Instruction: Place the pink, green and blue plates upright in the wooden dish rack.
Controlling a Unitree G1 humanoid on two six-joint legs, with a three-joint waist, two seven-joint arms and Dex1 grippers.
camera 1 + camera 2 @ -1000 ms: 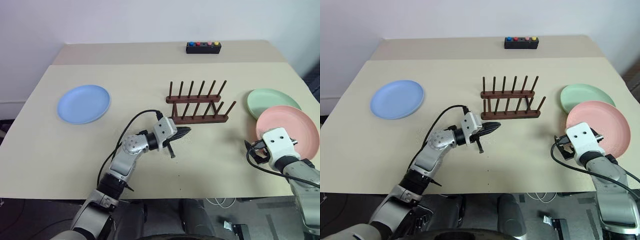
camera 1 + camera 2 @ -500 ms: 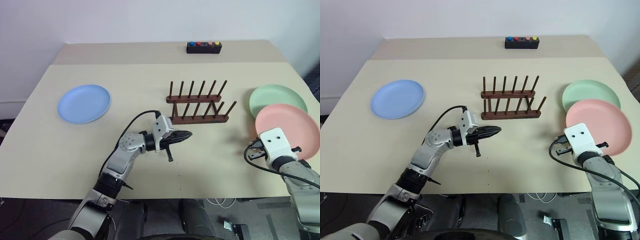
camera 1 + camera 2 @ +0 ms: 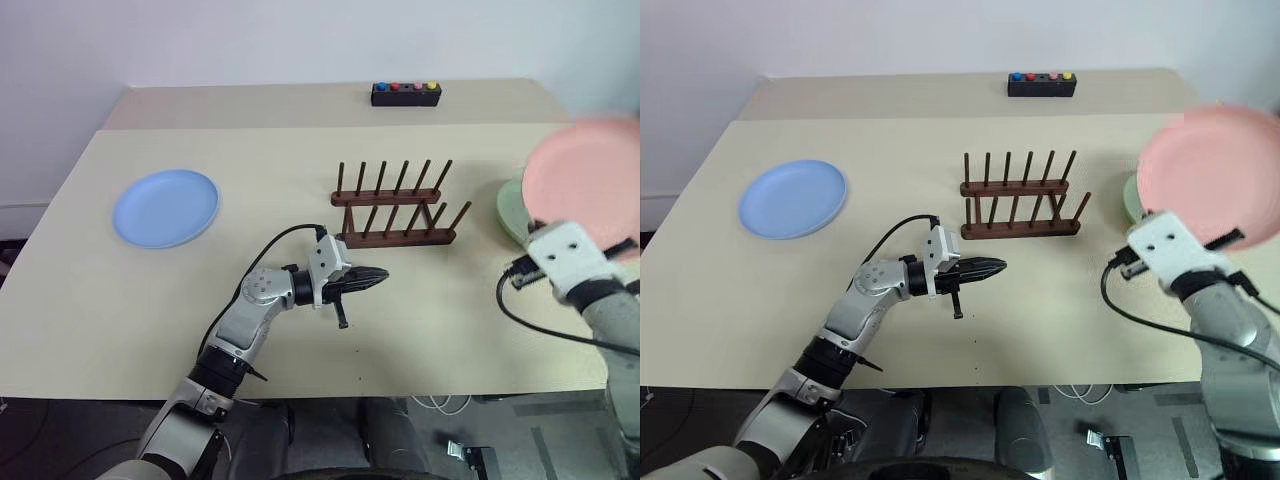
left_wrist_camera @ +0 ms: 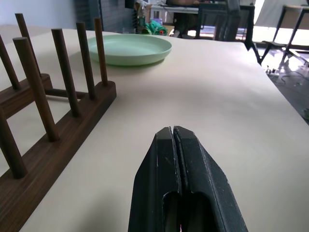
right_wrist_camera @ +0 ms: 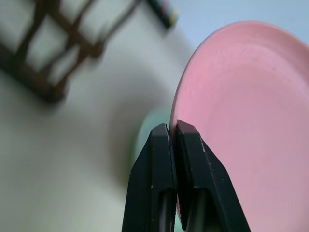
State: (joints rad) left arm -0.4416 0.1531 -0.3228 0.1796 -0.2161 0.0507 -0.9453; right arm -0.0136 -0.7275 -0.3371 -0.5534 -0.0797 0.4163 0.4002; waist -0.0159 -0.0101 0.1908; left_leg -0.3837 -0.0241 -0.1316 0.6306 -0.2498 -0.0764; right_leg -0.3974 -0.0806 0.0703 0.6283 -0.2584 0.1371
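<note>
My right gripper is going to set the pink plate, now hanging tilted in the air, upright and release it in the wooden dish rack's end slot [image 3: 441,213] [image 5: 71,67] nearest the green plate.
The pink plate [image 3: 588,178] hangs tilted in the air at the table's right side, my right gripper [image 5: 173,128] shut on its near rim. Under and behind it lies the green plate [image 3: 510,208], mostly hidden there and seen whole as the green plate [image 4: 129,48] from the left wrist. The blue plate [image 3: 165,206] lies flat at the far left. The wooden dish rack [image 3: 395,210] stands empty in the middle. My left gripper [image 3: 380,272] is shut on nothing, just in front of the rack, pointing right.
A small black box with coloured buttons [image 3: 406,93] sits at the table's far edge. A black cable loops from my right wrist [image 3: 530,310] over the table's near right part.
My right gripper closed on the pink plate's rim and lifted it off the table, tilting it up over the green plate. The left arm barely moved.
</note>
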